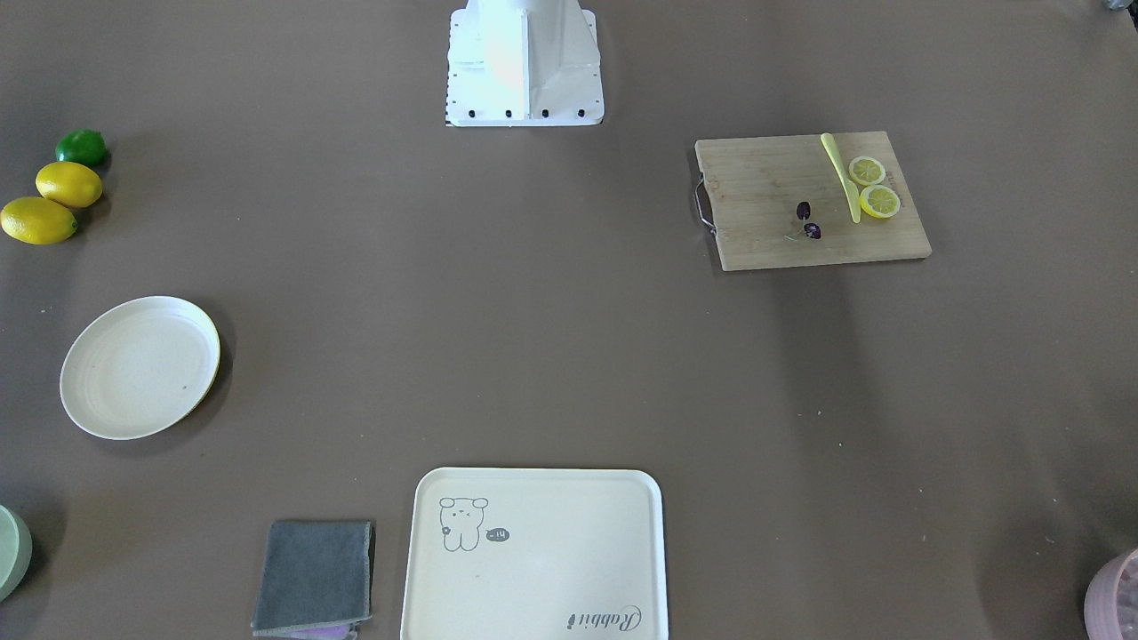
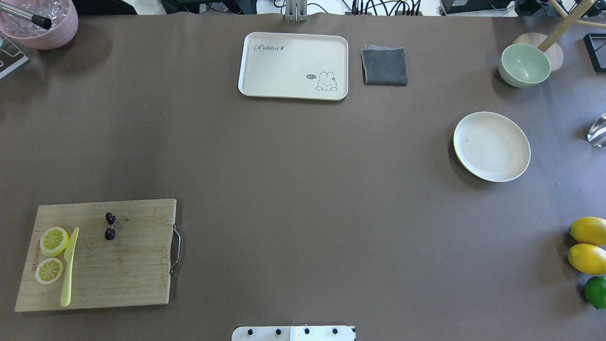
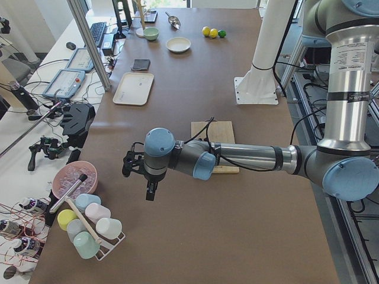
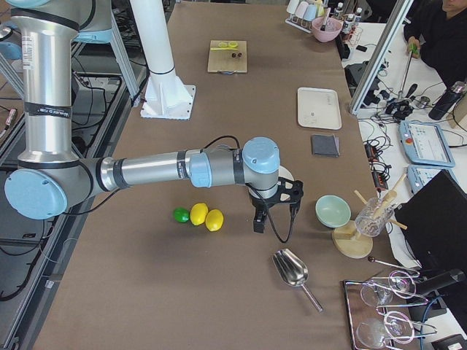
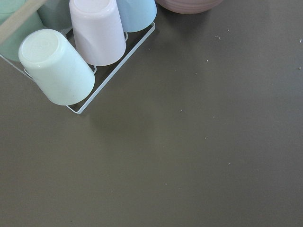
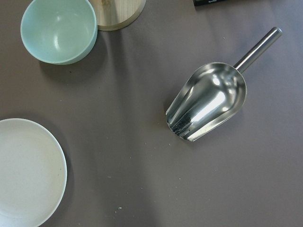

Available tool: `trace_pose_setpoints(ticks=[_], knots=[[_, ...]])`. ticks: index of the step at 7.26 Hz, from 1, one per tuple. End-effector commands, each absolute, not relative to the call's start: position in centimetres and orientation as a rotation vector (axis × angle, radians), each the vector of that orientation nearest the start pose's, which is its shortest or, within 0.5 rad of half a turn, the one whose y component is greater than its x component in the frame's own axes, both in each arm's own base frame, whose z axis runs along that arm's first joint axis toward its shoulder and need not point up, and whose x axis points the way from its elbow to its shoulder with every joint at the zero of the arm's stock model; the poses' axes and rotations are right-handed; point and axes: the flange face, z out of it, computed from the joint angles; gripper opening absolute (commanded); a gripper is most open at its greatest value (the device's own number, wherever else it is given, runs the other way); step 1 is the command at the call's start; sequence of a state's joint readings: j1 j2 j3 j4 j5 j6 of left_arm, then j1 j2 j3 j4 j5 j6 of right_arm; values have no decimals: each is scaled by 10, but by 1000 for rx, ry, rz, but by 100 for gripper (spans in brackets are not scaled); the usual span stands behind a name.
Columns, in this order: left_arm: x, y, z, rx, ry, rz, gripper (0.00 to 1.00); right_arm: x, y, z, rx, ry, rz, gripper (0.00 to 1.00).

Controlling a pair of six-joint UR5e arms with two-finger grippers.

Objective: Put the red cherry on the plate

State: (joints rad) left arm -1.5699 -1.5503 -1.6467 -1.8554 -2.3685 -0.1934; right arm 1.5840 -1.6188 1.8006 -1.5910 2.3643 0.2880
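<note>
My right gripper is to pick up the cream plate next, closing on the plate's outer rim [image 1: 62, 380] [image 6: 66, 172], at the side farthest from the wooden cutting board.
The red cherry [image 1: 807, 220] [image 2: 110, 226], two tiny dark fruits on a thin green stem, lies on a wooden cutting board [image 1: 765, 178] [image 2: 123, 270] on the robot's left side. The round cream plate [image 1: 140, 366] [image 2: 491, 147] [image 6: 23, 175] sits bare on the robot's right side. My left gripper [image 3: 141, 179] hangs above the table's left end, past the board, seen only in the exterior left view. My right gripper [image 4: 276, 215] hovers near the plate's outer side, seen only in the exterior right view. I cannot tell whether either is open or shut.
Two lemon slices [image 2: 52, 253] and a yellow knife [image 2: 69, 267] share the board. A cream tray [image 2: 293, 66] and grey cloth [image 2: 384, 66] lie at the far edge. Two lemons [image 2: 588, 244], a lime [image 2: 596, 291], a green bowl [image 2: 524, 64], a metal scoop [image 6: 208, 101] and a cup rack [image 5: 80, 52] lie at the ends.
</note>
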Motion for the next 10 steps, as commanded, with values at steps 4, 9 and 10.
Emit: trace_pose_setpoints(ticks=[4, 9, 10], knots=[[-53, -536, 575, 396, 821, 31, 99, 15, -509, 542, 65, -823, 92, 100], [-41, -548, 585, 432, 865, -82, 99, -137, -538, 586, 179, -849, 132, 100], [-40, -549, 585, 432, 863, -81, 99, -168, -540, 593, 185, -814, 127, 100]])
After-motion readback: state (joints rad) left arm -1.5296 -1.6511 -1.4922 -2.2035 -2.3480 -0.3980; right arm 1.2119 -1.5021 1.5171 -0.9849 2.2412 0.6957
